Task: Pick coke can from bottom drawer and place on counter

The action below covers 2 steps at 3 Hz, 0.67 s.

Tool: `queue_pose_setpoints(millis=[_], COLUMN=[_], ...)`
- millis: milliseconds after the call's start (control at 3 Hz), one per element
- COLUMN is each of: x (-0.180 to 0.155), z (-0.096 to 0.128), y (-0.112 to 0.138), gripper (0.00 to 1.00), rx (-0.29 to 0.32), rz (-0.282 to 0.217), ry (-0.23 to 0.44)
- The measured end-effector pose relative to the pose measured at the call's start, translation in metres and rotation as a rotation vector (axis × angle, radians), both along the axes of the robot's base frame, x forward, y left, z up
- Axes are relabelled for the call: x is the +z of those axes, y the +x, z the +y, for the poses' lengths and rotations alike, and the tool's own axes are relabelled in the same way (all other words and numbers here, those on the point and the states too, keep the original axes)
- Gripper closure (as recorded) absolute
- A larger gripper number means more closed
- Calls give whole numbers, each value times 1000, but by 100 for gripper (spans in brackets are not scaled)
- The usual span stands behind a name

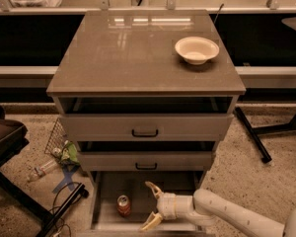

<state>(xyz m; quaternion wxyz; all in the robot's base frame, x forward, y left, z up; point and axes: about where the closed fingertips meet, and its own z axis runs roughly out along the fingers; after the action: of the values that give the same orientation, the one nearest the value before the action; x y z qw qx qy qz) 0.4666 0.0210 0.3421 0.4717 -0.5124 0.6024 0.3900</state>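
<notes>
My gripper should close around the upper body [124, 203] of the coke can in the bottom drawer, just below the can's silver top.
The coke can [123, 205], red with a silver top, stands upright on the floor of the bottom drawer [104, 187], which is pulled out, left of its middle. My gripper [151, 206] is open, its two pale fingers spread one above the other, inside the drawer just right of the can and apart from it. The white arm reaches in from the lower right. The counter [138, 53] is the glossy grey-brown top of the cabinet above.
A cream bowl [197, 49] sits on the counter's right rear. The two upper drawers with black handles [145, 132] are closed. A clear plastic bottle [40, 171], a wire basket and cables lie on the floor at left. A black table leg stands at right.
</notes>
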Motion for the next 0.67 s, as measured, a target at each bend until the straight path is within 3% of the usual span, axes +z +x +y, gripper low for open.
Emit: queue_pose_setpoints(millis=[333, 667], x=[0, -21], z=[0, 14], y=[0, 11], gripper=[0, 0], rx=[0, 19], rz=[0, 7], ry=[0, 25])
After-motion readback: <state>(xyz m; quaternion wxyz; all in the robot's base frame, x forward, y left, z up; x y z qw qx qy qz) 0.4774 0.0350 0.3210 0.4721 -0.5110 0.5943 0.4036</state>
